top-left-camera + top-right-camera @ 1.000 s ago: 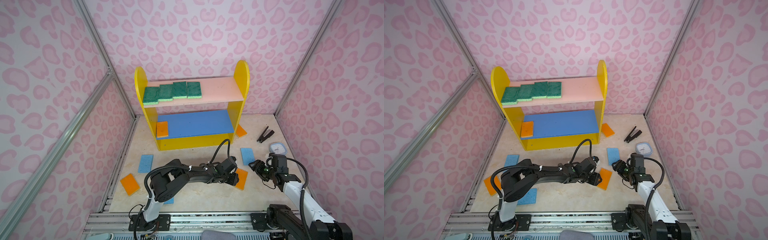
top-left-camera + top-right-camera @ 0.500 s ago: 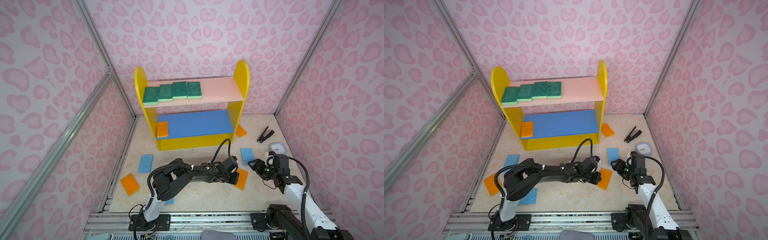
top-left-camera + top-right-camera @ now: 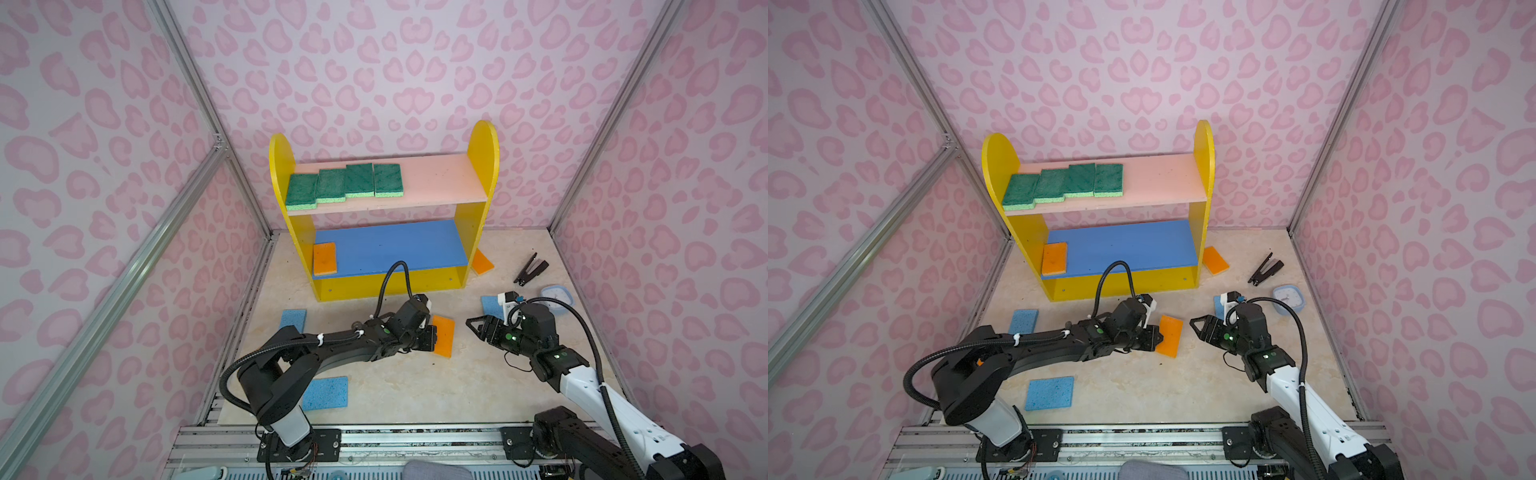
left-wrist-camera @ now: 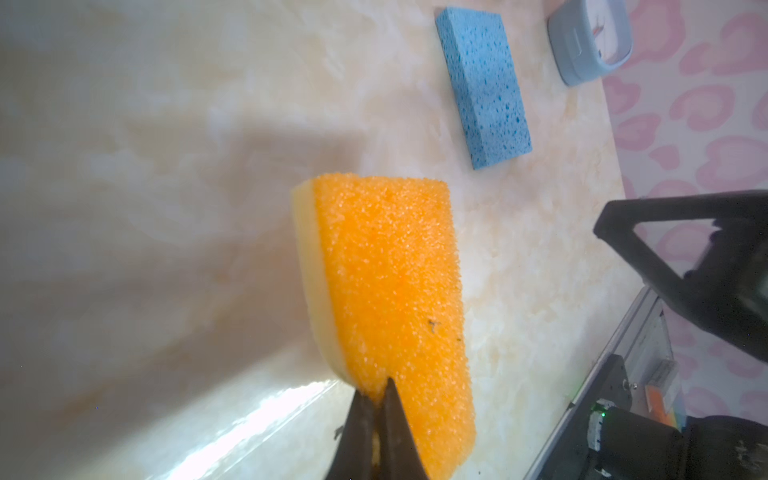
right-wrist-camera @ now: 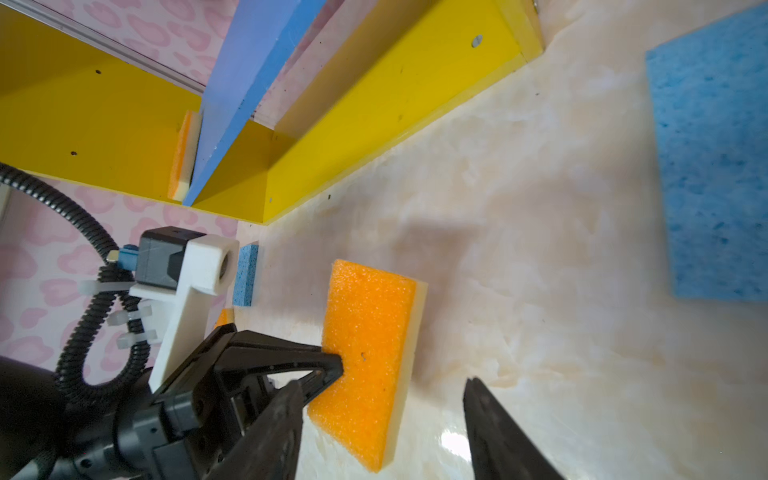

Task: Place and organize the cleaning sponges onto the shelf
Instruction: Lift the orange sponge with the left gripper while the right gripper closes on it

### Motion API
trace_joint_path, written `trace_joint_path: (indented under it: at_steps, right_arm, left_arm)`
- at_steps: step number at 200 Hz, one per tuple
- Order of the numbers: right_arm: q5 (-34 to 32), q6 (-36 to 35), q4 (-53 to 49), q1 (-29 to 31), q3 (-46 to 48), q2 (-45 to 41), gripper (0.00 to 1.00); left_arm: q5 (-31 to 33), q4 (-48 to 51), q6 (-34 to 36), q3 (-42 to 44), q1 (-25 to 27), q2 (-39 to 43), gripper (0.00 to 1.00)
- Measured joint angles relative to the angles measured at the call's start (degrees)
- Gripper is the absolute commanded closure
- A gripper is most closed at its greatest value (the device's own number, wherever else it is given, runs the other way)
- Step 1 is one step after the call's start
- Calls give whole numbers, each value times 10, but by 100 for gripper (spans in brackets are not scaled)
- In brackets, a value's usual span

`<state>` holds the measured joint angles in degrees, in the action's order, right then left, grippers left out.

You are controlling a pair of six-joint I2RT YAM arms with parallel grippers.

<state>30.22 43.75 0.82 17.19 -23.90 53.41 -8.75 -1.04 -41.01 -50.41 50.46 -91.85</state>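
Next, I close my right gripper on the orange-over-yellow sponge's free corner [image 3: 449, 353] [image 5: 379, 461], nearest the aluminium rail and across from my left gripper.
My left gripper [image 3: 432, 337] [image 3: 1156, 337] [image 4: 377, 399] is shut on one edge of an orange-over-yellow sponge [image 3: 443, 341] [image 3: 1170, 336] [image 4: 390, 291] [image 5: 370, 353], which tilts up off the floor in front of the shelf [image 3: 482, 166] [image 3: 1202, 166]. My right gripper [image 3: 473, 325] [image 3: 1197, 325] [image 5: 384, 382] hangs open just right of it, empty. Several green sponges [image 3: 345, 183] lie on the pink board. One orange sponge [image 3: 324, 258] lies on the blue board. On the floor lie another orange sponge [image 3: 482, 262] and blue sponges [image 3: 293, 320] [image 3: 325, 392] [image 3: 492, 305].
A black stapler [image 3: 530, 270] and a light-blue square clock [image 3: 557, 296] lie at the right, behind my right arm. Pink patterned walls close in three sides. An aluminium rail [image 3: 374, 436] runs along the front edge.
My left gripper has shut on the orange sponge's edge and tipped it up. The right gripper has stayed open and moved up and across.
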Motion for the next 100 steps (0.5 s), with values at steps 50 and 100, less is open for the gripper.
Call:
trace_joint_path:
  at_steps: [50, 100]
  right_arm:
    - [4, 28, 111, 96, -32, 103, 39]
    - [28, 52, 194, 190, -104, 240, 44]
  left_arm:
    - [-5, 4, -10, 103, -94, 142, 96]
    - [-50, 14, -10, 149, -194, 224, 96]
